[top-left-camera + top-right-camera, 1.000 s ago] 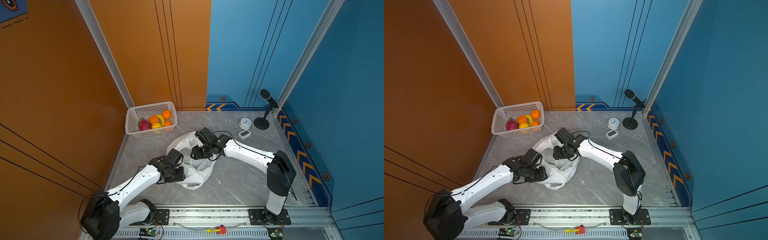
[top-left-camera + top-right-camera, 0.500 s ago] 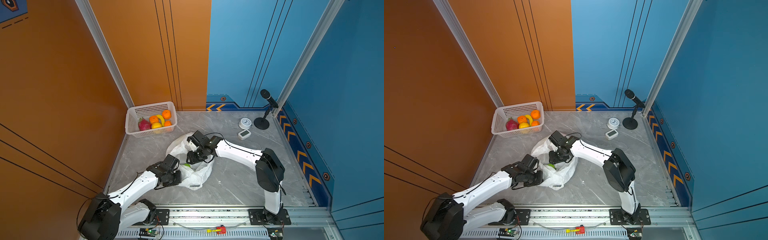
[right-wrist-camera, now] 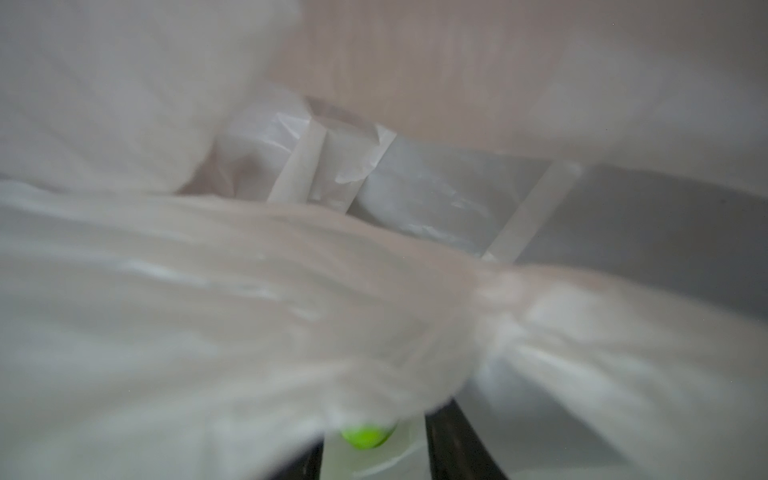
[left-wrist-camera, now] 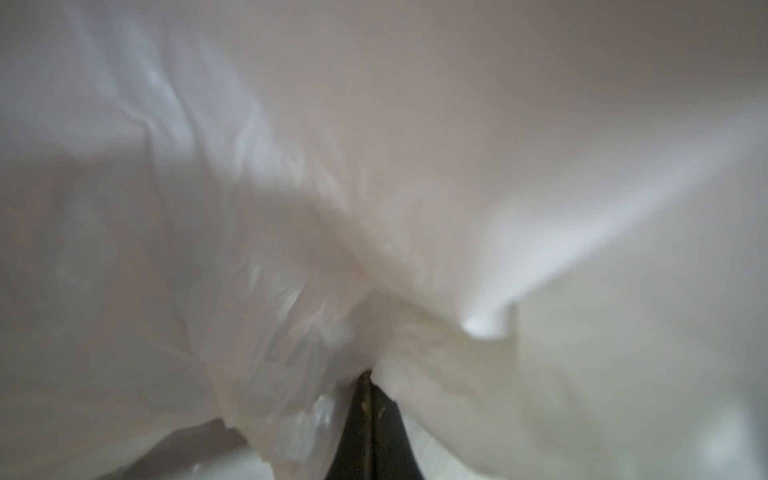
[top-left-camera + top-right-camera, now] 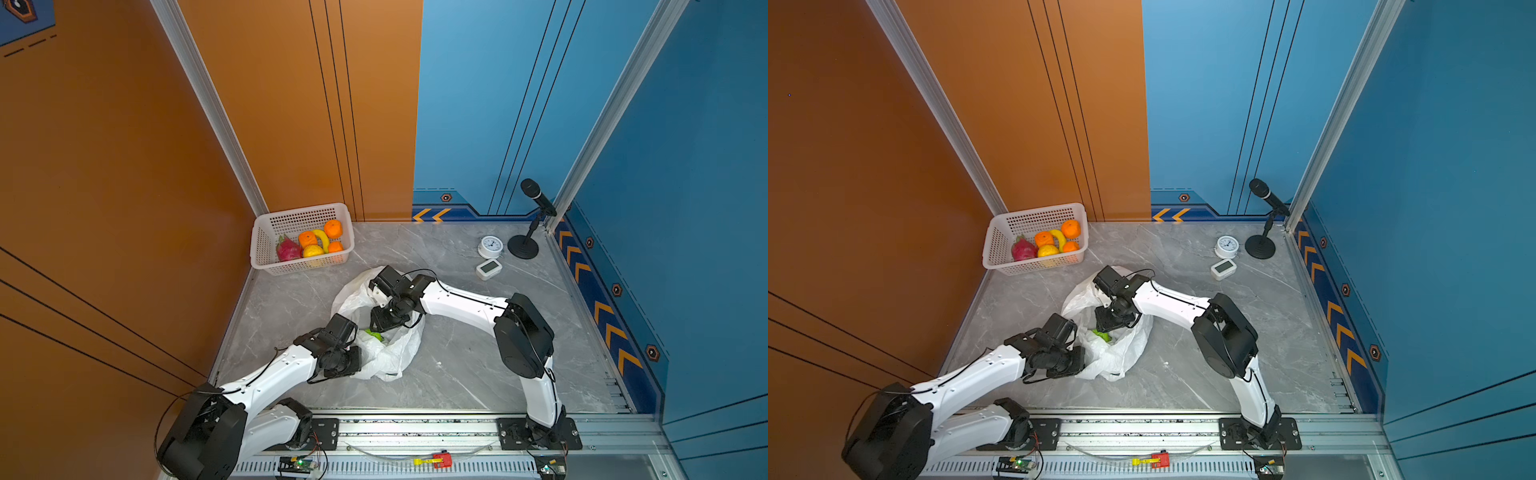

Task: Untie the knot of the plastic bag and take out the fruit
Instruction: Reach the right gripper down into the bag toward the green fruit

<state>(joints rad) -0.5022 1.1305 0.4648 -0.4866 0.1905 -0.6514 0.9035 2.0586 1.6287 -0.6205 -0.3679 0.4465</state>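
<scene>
A fold of the bag hides most of the green fruit, so the robot's left gripper needs to open and grasp the bag's side [image 5: 361, 339] beside the fruit before the right gripper lifts it.
The white plastic bag [image 5: 395, 353] [image 5: 1121, 353] lies crumpled mid-table in both top views. My left gripper [image 5: 360, 362] [image 5: 1084, 362] is at its near-left edge. In the left wrist view, the left gripper [image 4: 368, 376] has its black fingers [image 4: 353, 432] pressed together on a fold of the bag [image 4: 291, 291]. My right gripper [image 5: 384, 322] [image 5: 1106, 322] reaches into the bag's mouth. Its jaws stand apart, and a green fruit [image 3: 368, 434] [image 5: 374, 334] lies between them, half under plastic. I cannot make out the knot.
A white perforated basket [image 5: 266, 249] at the back left holds oranges [image 5: 307, 239], a dragon fruit [image 5: 288, 249] and a banana [image 5: 323, 237]. At the back right stand a small clock [image 5: 490, 246], a white device [image 5: 488, 268] and a microphone stand [image 5: 523, 249].
My left gripper has shut on the bag's plastic. My right gripper has moved left and nearer, deeper into the bag's mouth. The green fruit has come into view.
</scene>
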